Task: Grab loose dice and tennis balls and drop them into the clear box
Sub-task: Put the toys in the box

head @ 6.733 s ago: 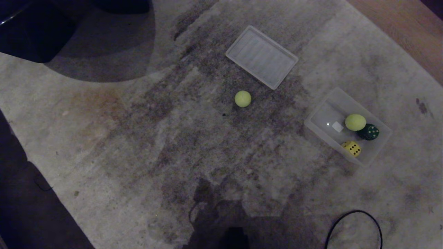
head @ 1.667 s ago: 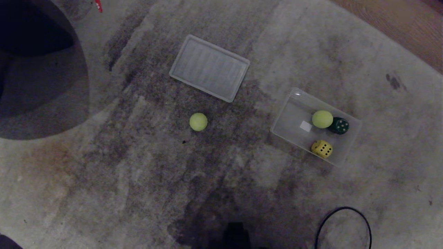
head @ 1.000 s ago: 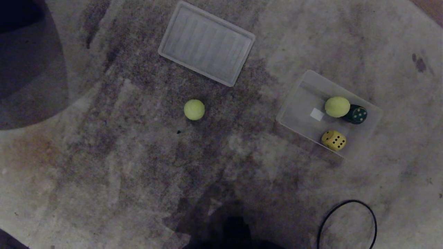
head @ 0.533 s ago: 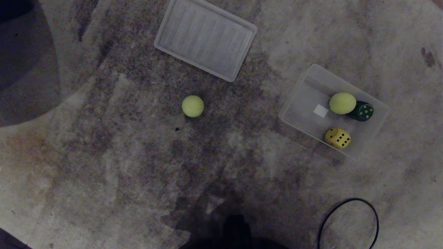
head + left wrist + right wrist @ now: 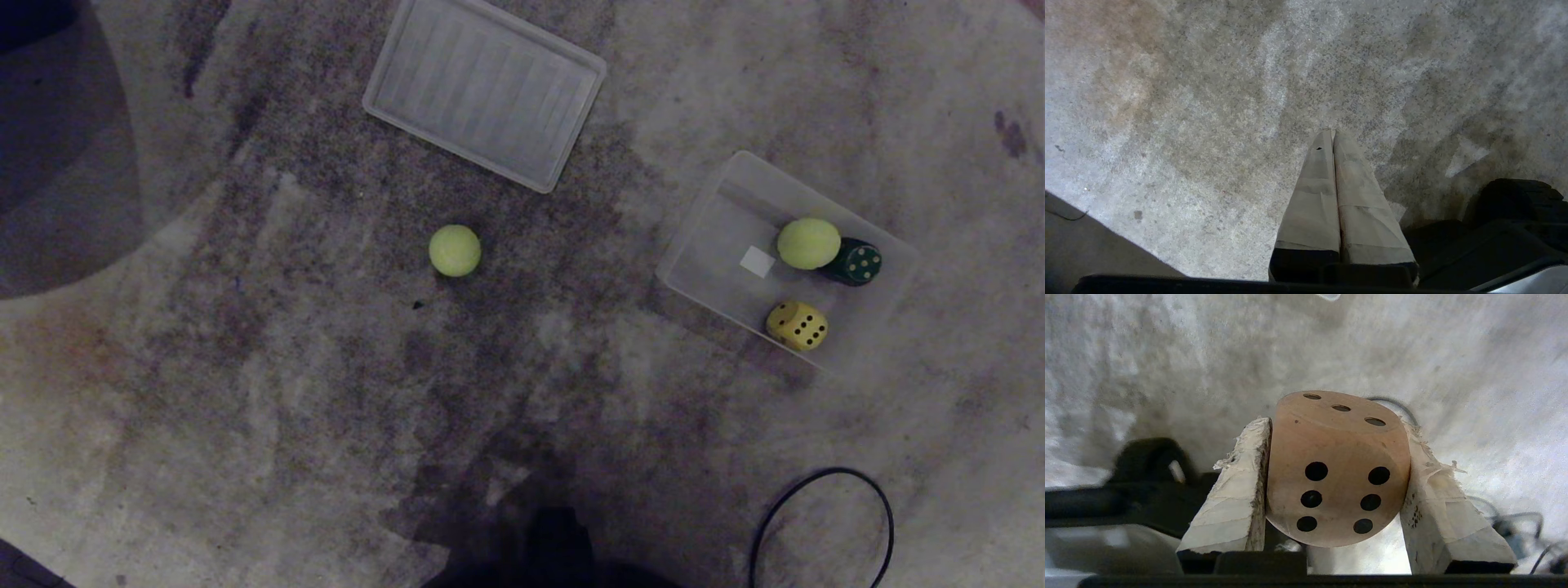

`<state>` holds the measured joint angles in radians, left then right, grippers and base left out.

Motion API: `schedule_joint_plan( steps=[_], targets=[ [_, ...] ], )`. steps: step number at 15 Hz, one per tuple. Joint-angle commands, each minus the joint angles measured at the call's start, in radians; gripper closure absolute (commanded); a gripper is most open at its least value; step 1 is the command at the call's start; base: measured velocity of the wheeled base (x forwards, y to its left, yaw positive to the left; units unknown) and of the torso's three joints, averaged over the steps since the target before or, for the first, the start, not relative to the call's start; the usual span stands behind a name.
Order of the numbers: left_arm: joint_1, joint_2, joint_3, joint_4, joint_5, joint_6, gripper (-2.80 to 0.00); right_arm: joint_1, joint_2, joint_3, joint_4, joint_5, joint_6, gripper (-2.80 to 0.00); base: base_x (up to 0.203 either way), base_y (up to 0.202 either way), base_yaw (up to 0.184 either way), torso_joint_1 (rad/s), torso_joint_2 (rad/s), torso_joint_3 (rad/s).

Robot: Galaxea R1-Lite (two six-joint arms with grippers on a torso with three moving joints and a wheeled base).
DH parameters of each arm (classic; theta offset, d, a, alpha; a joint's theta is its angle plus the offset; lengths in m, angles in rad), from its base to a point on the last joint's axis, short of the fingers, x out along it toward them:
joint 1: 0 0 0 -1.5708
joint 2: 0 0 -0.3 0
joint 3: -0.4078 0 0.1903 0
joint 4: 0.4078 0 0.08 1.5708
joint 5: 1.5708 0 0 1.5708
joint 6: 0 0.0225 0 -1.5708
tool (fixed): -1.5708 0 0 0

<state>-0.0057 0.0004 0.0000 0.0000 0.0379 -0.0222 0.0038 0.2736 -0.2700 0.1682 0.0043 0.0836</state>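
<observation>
My right gripper will release the beige-pink die in the clear box (image 5: 727, 261), next to the small white square.
A loose tennis ball (image 5: 455, 250) lies on the grey carpet near the middle of the head view. To its right stands the clear box (image 5: 709, 219), holding a second tennis ball (image 5: 808, 242), a dark green die (image 5: 856, 262) and a yellow die (image 5: 797, 325). Neither gripper shows in the head view. In the right wrist view my right gripper (image 5: 1336, 428) is shut on a beige-pink die (image 5: 1337, 467), six-pip face toward the camera, held above the carpet. My left gripper (image 5: 1332, 136) hangs shut and empty over bare carpet.
A flat ribbed translucent lid (image 5: 485, 88) lies beyond the loose ball. A black cable loop (image 5: 820, 523) curls on the carpet at the near right. A dark rounded shadow (image 5: 57, 155) covers the far left. The robot's dark base (image 5: 547, 547) sits at the near edge.
Over the last second the whole head view shifted slightly, the camera moving; ball, lid and box keep their places on the carpet.
</observation>
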Motion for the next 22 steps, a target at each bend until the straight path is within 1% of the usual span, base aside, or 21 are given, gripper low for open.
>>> schedule_joint_plan(
  steps=[1,2,4,6,8,10,12,15,22],
  targets=[
    [0.000,0.001,0.002,0.000,0.000,-0.001,0.00,0.003,0.366,-0.068,-0.089,0.002,0.049,0.00,0.000,0.000,0.000,0.000,0.00,0.000],
    [0.000,0.001,0.002,0.000,0.000,-0.001,0.00,0.009,0.490,-0.081,-0.169,0.003,0.071,0.00,0.000,0.000,0.000,0.000,0.00,0.000],
    [0.000,0.001,0.002,0.000,0.000,-0.001,0.00,0.039,0.756,-0.117,-0.375,0.004,0.121,0.00,0.000,0.000,0.000,0.000,0.00,0.000],
    [0.000,0.001,0.002,0.000,0.000,-0.001,0.00,0.077,0.988,-0.191,-0.560,0.004,0.182,0.00,0.000,0.000,0.000,0.000,0.00,0.000],
    [0.000,0.001,0.002,0.000,0.000,-0.001,0.00,0.114,1.179,-0.333,-0.714,0.003,0.248,0.00,0.000,0.000,0.000,0.000,0.00,0.000],
    [0.000,0.001,0.002,0.000,0.000,-0.001,0.00,0.145,1.326,-0.515,-0.822,0.002,0.299,0.00,0.000,0.000,0.000,0.000,0.00,0.000],
    [0.000,0.001,0.002,0.000,0.000,-0.001,0.00,0.165,1.416,-0.595,-0.916,0.001,0.321,0.00,0.000,0.000,0.000,0.000,0.00,0.000],
    [0.000,0.001,0.002,0.000,0.000,-0.001,0.00,0.174,1.484,-0.629,-0.984,0.008,0.331,0.00,0.000,0.000,0.000,0.000,0.00,0.000],
    [0.000,0.001,0.002,0.000,0.000,-0.001,0.00,0.196,1.538,-0.640,-0.992,0.018,0.316,0.00,0.000,0.000,0.000,0.000,0.00,0.000]
  ],
)
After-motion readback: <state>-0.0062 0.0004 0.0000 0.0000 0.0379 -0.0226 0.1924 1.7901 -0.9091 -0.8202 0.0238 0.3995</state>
